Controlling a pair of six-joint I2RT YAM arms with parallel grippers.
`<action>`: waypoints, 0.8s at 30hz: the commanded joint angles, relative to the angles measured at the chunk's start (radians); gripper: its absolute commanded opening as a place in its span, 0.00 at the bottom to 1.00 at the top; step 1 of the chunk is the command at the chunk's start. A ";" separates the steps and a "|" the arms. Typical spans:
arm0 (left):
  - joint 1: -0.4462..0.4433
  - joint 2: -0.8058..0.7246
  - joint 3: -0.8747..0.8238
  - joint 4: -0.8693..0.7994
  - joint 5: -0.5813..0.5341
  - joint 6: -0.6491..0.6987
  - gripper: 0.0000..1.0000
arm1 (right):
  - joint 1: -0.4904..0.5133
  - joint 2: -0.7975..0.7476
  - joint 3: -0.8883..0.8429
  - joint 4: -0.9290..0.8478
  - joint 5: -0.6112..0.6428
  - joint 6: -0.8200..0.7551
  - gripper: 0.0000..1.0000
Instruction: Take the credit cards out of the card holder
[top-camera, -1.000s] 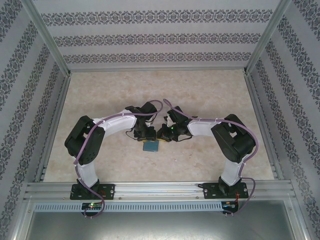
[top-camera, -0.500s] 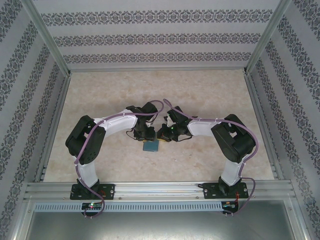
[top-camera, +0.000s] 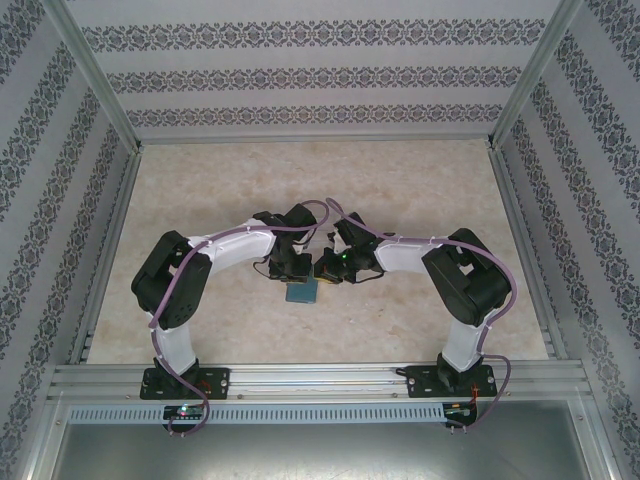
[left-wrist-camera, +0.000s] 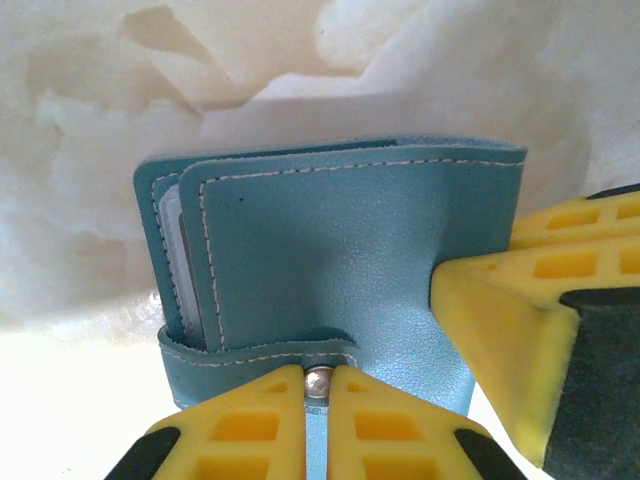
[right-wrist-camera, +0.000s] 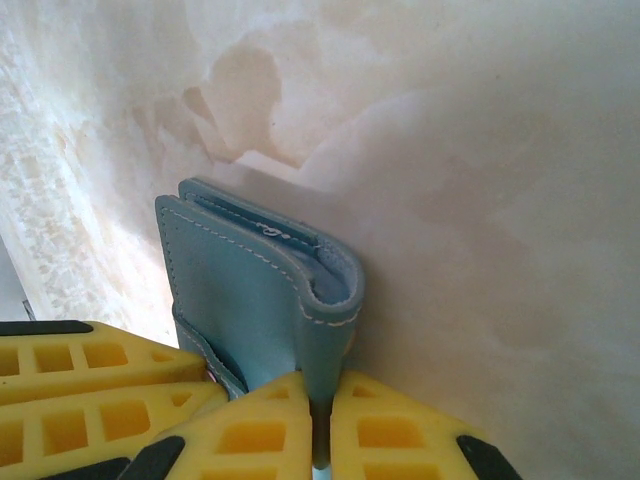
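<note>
The robot's left gripper pinches the metal snap while the strap stays fastened, so it should open, back off and take the strap's edge (left-wrist-camera: 316, 407) beside the snap to pull it open.
The teal card holder (top-camera: 301, 292) is held in the air above the table between both grippers. My left gripper (left-wrist-camera: 318, 380) is shut on its strap tab (left-wrist-camera: 250, 355), right at the metal snap (left-wrist-camera: 318, 381). My right gripper (right-wrist-camera: 318, 385) is shut on the card holder's (right-wrist-camera: 250, 300) folded edge. Its yellow fingers (left-wrist-camera: 510, 330) press the right side of the card holder (left-wrist-camera: 340, 250) in the left wrist view. Pale edges of the credit cards (left-wrist-camera: 178, 255) peek from the open left side. In the top view the left gripper (top-camera: 292, 272) and the right gripper (top-camera: 324, 270) meet just above the holder.
The beige marbled table (top-camera: 320, 180) stretches behind the arms, bounded by patterned walls and a metal frame (top-camera: 320, 372) at the near edge. The left gripper's fingers (right-wrist-camera: 90, 375) show at the lower left of the right wrist view.
My left gripper has closed onto the strap tab. Both arms and the card holder stay where they were.
</note>
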 joint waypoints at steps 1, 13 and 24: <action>-0.006 0.007 -0.022 -0.031 -0.103 0.014 0.09 | 0.022 0.012 0.017 -0.017 -0.001 0.007 0.09; 0.020 -0.071 -0.042 -0.052 -0.163 0.008 0.04 | 0.017 0.011 0.018 -0.097 0.046 -0.010 0.01; 0.044 -0.108 -0.052 -0.070 -0.186 0.012 0.02 | 0.015 0.021 0.031 -0.138 0.055 -0.024 0.00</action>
